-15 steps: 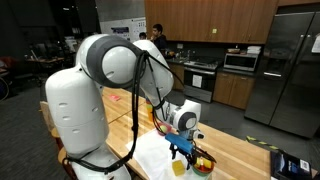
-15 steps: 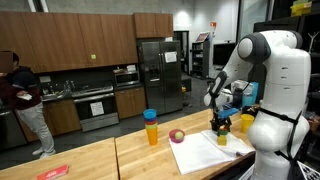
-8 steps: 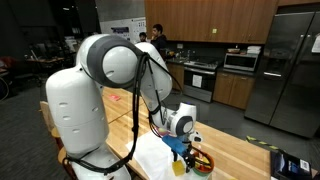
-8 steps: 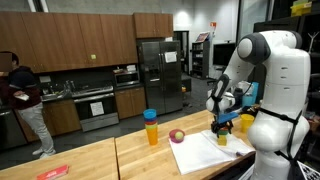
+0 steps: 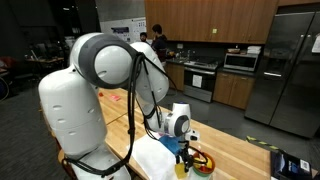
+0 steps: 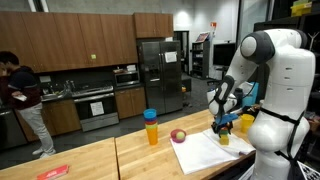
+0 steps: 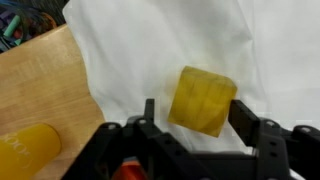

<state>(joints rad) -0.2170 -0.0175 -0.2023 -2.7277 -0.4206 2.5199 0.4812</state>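
The yellow block sits at a slant with one finger at its corner, so the robot's gripper should open wide, line up squarely and close on the block's flat sides (image 7: pixel 203 101).
In the wrist view a yellow block (image 7: pixel 203 100) lies on a white cloth (image 7: pixel 150 40). My gripper (image 7: pixel 195 108) straddles it, one black finger on each side. The right finger (image 7: pixel 243 118) is at the block's corner, while a small gap shows between the left finger (image 7: pixel 150 112) and the block, so the jaws are still open around it. In both exterior views the gripper (image 5: pixel 183 152) (image 6: pixel 222 128) points down, low over the cloth (image 6: pixel 205 150) on the wooden table (image 6: pixel 130 150).
A stack of coloured cups (image 6: pixel 151 127) and a green ball (image 6: pixel 177 135) in a pink bowl stand beside the cloth. Another yellow cylinder (image 7: pixel 25 150) lies on the wood close to the gripper. A person (image 6: pixel 15 95) stands at the kitchen counter far off.
The arm has sunk lower onto the cloth, and the jaws have begun to narrow around the yellow block.
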